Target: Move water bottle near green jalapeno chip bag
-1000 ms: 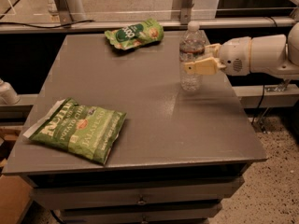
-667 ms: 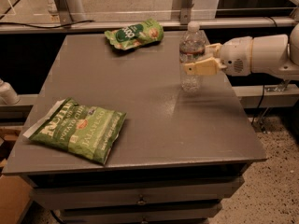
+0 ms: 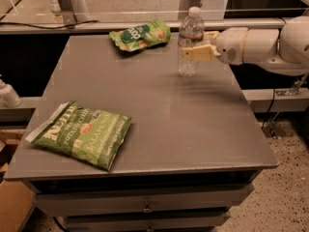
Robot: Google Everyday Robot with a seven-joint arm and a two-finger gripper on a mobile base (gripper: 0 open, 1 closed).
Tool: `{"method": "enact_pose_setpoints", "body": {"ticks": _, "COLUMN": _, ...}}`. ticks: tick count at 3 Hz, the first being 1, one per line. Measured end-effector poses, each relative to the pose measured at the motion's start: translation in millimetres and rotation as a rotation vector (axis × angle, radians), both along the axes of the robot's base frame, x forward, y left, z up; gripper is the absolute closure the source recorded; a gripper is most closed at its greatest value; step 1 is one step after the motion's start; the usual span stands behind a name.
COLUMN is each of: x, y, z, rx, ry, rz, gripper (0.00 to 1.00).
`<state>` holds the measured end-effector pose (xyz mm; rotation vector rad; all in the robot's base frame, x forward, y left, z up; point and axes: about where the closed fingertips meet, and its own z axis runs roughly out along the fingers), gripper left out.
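The robot's gripper should release the water bottle just in front of the green jalapeno chip bag's end [image 3: 160, 56] nearest the robot's arm.
The water bottle [image 3: 189, 37] is clear with a white cap and stands upright at the back right of the grey table [image 3: 159, 110]. My gripper [image 3: 197, 52] reaches in from the right on a white arm [image 3: 260, 45], and its tan fingers [image 3: 202, 53] are shut around the bottle's middle. The green snack bag [image 3: 140, 34], small and light green with a dark round logo, lies at the table's back edge, a short way left of the bottle.
A larger flat green bag lettered "JALAPENO" [image 3: 83, 133] lies at the front left of the table. Drawers [image 3: 145, 204] sit below the tabletop. A metal rail and posts [image 3: 67, 6] run behind the table. A white fixture [image 3: 7, 94] is at the left.
My gripper has carried the water bottle toward the back and left of the table, closer to the small green bag. Both bags have stayed put.
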<state>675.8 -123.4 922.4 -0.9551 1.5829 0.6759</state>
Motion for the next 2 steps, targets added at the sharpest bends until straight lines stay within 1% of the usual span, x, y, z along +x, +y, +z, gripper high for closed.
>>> {"method": "enact_pose_setpoints", "body": {"ticks": 1, "x": 49.2, "y": 7.2, "z": 2.0, "rx": 0.055, "ry": -0.024, "rz": -0.033, "gripper": 1.00}}
{"method": "enact_pose_setpoints", "body": {"ticks": 2, "x": 88.8, "y": 21.8, "z": 3.3, "rx": 0.078, "ry": -0.034, "rz": -0.042, "gripper": 1.00}}
